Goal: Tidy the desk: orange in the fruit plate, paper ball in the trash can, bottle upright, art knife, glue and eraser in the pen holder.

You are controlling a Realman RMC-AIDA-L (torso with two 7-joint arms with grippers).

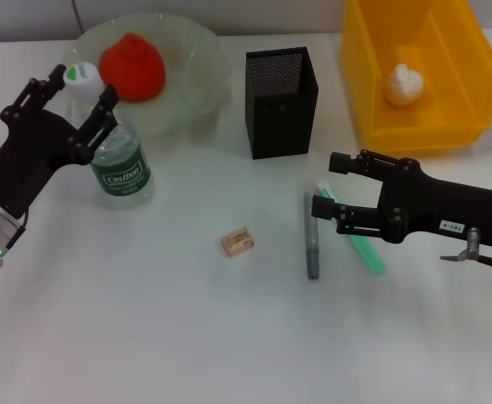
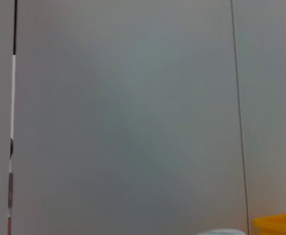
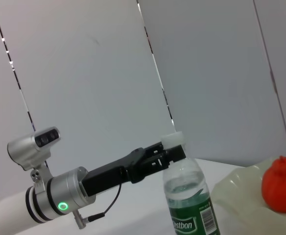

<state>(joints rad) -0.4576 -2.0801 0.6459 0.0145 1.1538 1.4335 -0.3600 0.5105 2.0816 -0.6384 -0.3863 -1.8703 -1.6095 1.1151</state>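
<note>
I should next close my right gripper on the far half of the green art knife (image 1: pixel 330 194), close to its white end, so that the knife's near end stays free.
The bottle (image 1: pixel 120 162) stands upright on the desk (image 1: pixel 145 320), also in the right wrist view (image 3: pixel 188 198). My left gripper (image 1: pixel 83 84) is open, its fingers either side of the bottle's cap and neck. The orange (image 1: pixel 132 66) lies in the fruit plate (image 1: pixel 197 76). The paper ball (image 1: pixel 404 84) lies in the trash can (image 1: pixel 372 101). The pen holder (image 1: pixel 280 103) stands mid-desk. The eraser (image 1: pixel 237 241), the green art knife (image 1: pixel 312 240) and the grey glue (image 1: pixel 366 251) lie on the desk. My right gripper (image 1: pixel 328 183) is open over the art knife's far end.
The left wrist view shows only a grey wall, the top of the bottle's cap and a corner of the trash can (image 2: pixel 280 225). The art knife and glue lie side by side just in front of the pen holder. The trash can stands close behind my right gripper.
</note>
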